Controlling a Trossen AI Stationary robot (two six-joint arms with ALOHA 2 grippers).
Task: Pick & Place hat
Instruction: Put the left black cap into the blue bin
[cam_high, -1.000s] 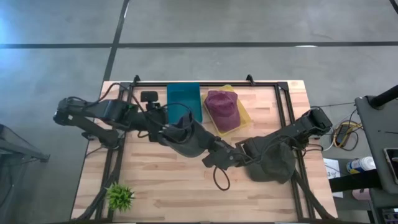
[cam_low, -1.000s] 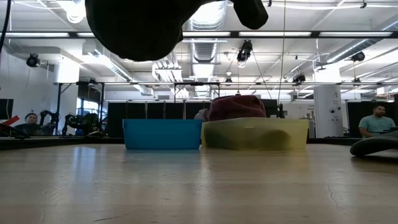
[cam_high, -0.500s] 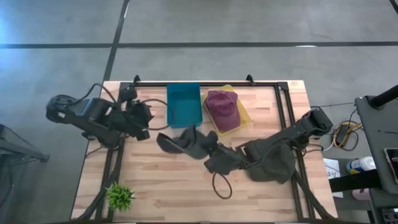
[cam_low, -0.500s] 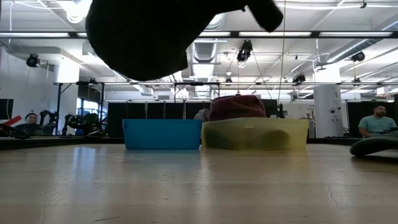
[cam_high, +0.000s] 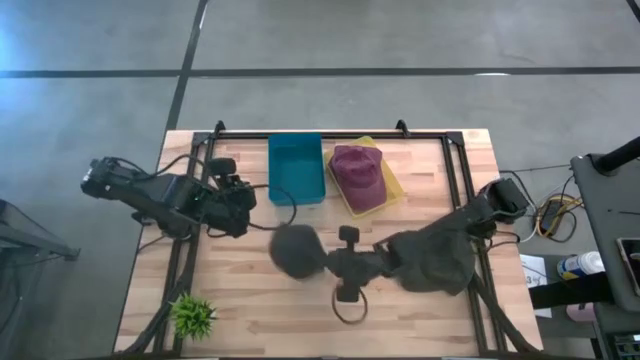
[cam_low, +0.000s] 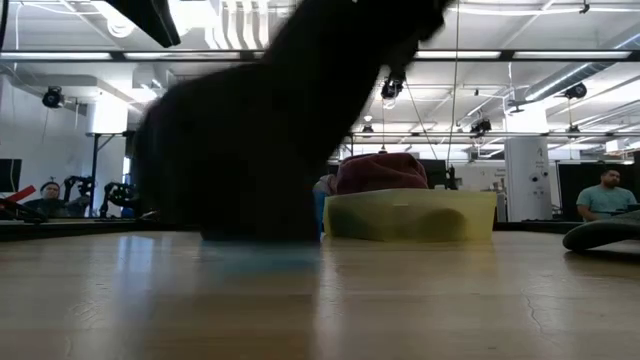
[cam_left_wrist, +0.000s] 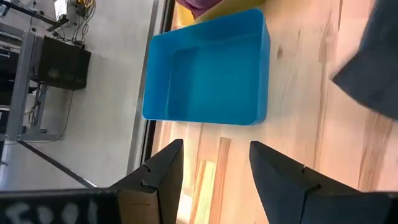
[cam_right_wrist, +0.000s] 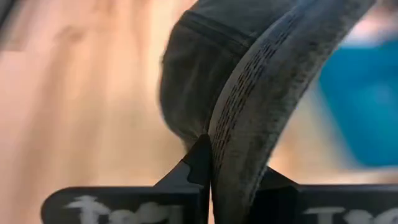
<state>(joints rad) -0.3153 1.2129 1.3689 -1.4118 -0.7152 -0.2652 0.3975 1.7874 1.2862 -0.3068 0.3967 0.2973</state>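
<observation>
The robot's left gripper will move to the dark grey hat in the right gripper and close on the top of the hat's crown (cam_high: 276, 253).
A dark grey hat (cam_high: 297, 250) is in my right gripper (cam_high: 345, 265) over the table's middle, and it shows blurred. In the low view the hat (cam_low: 260, 130) fills the left half and reaches down to table level. My right gripper (cam_right_wrist: 233, 162) is shut on it. My left gripper (cam_left_wrist: 214, 168) is open and holds nothing. It stands near the table's left side (cam_high: 235, 195), short of the blue bin (cam_left_wrist: 208, 68). A maroon hat (cam_high: 357, 173) lies in the yellow bin (cam_high: 392, 187). My right gripper pinches the grey hat's stitched brim (cam_right_wrist: 249, 106) between its two fingers (cam_right_wrist: 200, 155), which lie across the brim's edge. It comes in at a slant from the table's right side. The crown (cam_right_wrist: 193, 87) hangs beyond the fingers. I cannot tell whether its lower edge touches the table.
A second dark hat (cam_high: 437, 262) lies on the table under my right arm. The blue bin (cam_high: 296, 168) and the yellow bin stand side by side at the far edge. A small green plant (cam_high: 193, 315) sits at the near left corner. A cable loop (cam_high: 345, 302) lies near the middle.
My left gripper has left the grey hat and drawn back toward the table's left edge. The hat, first stretched between both grippers high above the table, has dropped and bunched up at my right gripper, which moved down and sideways with it.
</observation>
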